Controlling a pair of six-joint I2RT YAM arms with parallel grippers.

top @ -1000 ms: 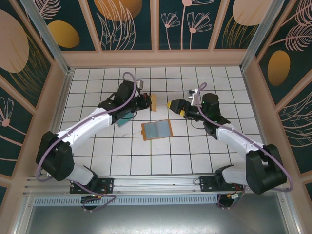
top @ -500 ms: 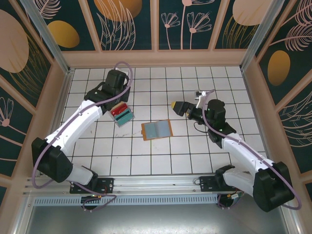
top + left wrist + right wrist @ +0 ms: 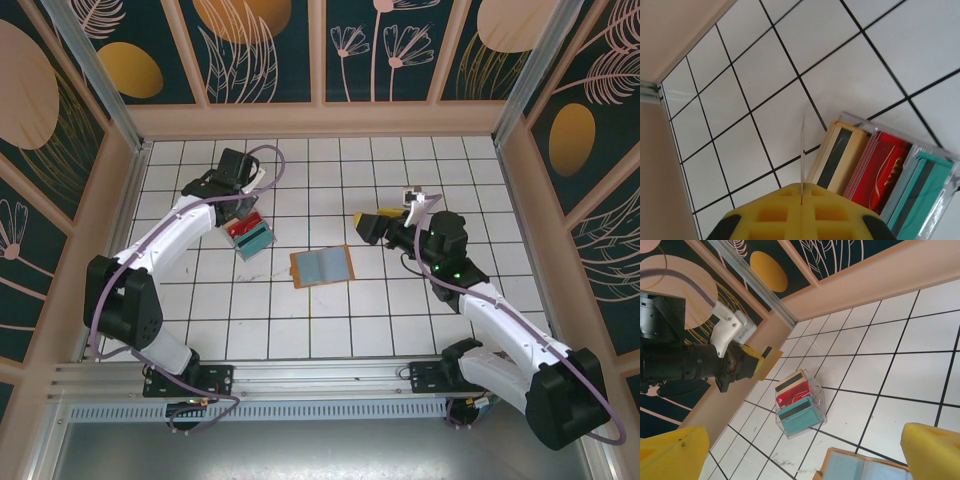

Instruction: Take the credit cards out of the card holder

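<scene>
My left gripper should release the tan card so that it goes among the tan credit cards in the clear box (image 3: 234,214) (image 3: 838,156), beside the red ones. The held card now hovers above the box's far end.
The card holder (image 3: 322,266) lies open on the tiles, grey-blue pockets up; its top edge shows in the right wrist view (image 3: 865,467). My left gripper (image 3: 240,207) is shut on a thin tan credit card (image 3: 769,361), seen edge-on between the yellow jaws (image 3: 803,145). It hovers just above the far end of a clear box (image 3: 250,234). In that box stand tan (image 3: 840,152), red (image 3: 880,165) and teal (image 3: 920,190) credit cards. My right gripper (image 3: 368,226) hangs open and holds nothing, up and to the right of the card holder.
The tan side wall (image 3: 670,30) and its metal rail (image 3: 125,210) run close on the left of the clear box. Patterned panels (image 3: 320,50) close the back. White tiles (image 3: 330,170) spread behind the card holder.
My left arm swung left and back from the centre, carrying the tan card over to the clear box. My right gripper drew back slightly to the right, still open.
</scene>
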